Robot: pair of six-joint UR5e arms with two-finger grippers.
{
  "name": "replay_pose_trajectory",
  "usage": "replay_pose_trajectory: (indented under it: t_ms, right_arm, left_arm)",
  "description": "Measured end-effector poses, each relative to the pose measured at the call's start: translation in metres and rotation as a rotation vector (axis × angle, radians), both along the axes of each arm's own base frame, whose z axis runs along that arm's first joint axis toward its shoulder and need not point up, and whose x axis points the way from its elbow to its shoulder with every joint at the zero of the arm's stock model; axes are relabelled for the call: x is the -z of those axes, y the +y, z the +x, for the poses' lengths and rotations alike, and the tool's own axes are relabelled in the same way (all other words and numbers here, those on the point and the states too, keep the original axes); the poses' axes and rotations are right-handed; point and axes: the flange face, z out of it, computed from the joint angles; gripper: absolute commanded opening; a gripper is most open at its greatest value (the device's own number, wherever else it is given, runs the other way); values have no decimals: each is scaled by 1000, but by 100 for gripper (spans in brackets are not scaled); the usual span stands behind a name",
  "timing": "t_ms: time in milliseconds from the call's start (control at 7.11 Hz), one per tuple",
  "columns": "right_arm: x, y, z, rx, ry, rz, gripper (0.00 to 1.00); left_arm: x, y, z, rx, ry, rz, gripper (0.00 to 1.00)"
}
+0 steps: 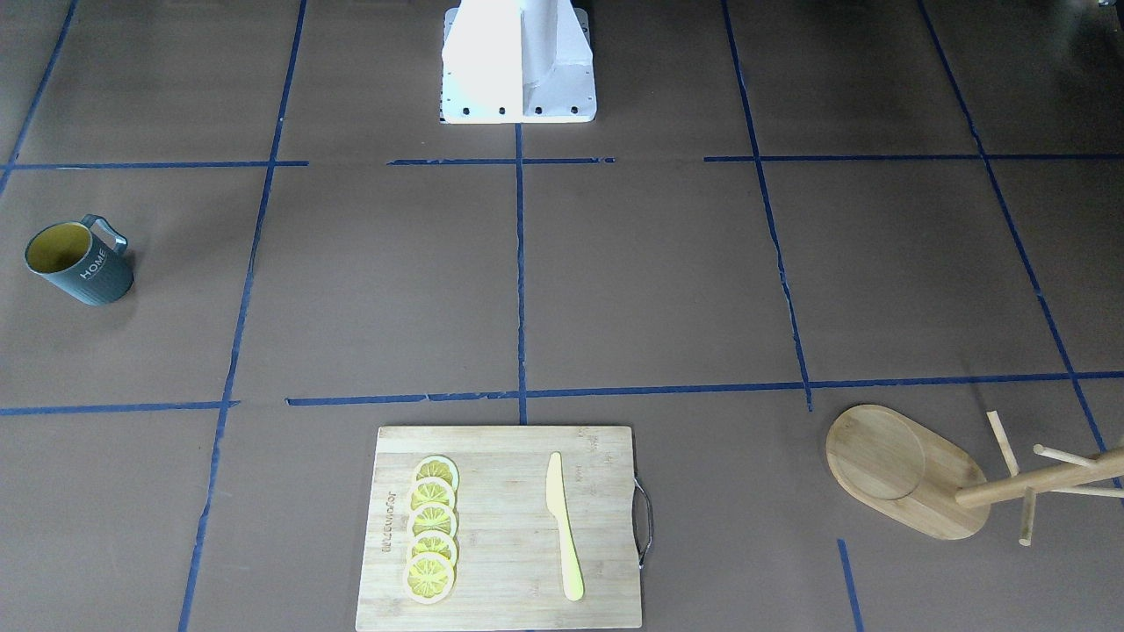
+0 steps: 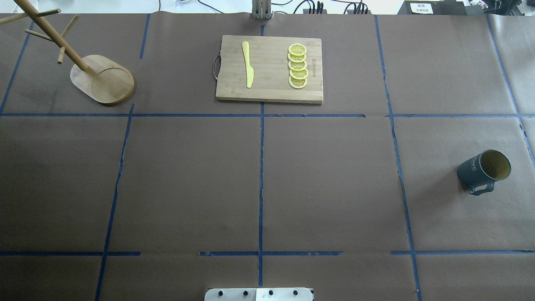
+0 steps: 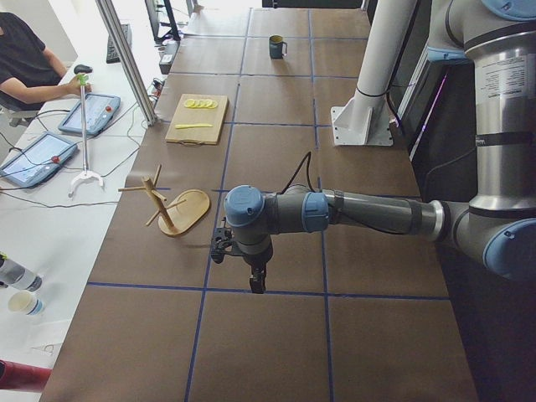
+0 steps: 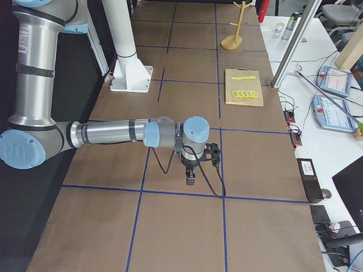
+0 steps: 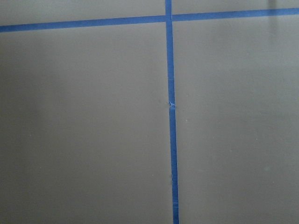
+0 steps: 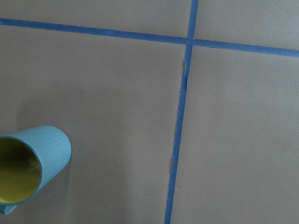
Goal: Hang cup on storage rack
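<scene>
My right gripper will move to the cup's rim (image 1: 27, 249) (image 6: 41, 175) next and take hold on the side farthest from the storage rack.
The cup (image 1: 79, 263) is a dark blue-grey mug with a yellow inside and "HOME" lettering. It stands on the table on my right side (image 2: 482, 169), handle toward me, and shows at the lower left of the right wrist view (image 6: 28, 168). The storage rack (image 1: 904, 474) is a light wooden mug tree that stands upright at the far left (image 2: 102, 79). My left gripper (image 3: 257, 283) hangs over bare table, well away from the rack. My right gripper (image 4: 190, 180) points down over the table. Both show only in the side views, so I cannot tell whether they are open or shut.
A wooden cutting board (image 2: 269, 69) with a yellow knife (image 2: 247, 65) and several lemon slices (image 2: 297, 66) lies at the far middle. The robot's white base (image 1: 518, 61) stands at the near edge. A person (image 3: 25, 63) sits beyond the table's far side.
</scene>
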Motion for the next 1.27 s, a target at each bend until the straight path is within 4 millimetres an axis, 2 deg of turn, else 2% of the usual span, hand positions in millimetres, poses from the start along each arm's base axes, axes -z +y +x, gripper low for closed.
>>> replay_pose_trajectory:
  t_ms: [704, 1266]
  right_arm:
    - [1, 1, 0, 26, -13, 24, 99]
    - [2, 1, -4, 30, -35, 20, 99]
  left_arm:
    - [0, 6, -2, 4, -8, -3, 100]
    - [15, 4, 0, 6, -1, 23, 100]
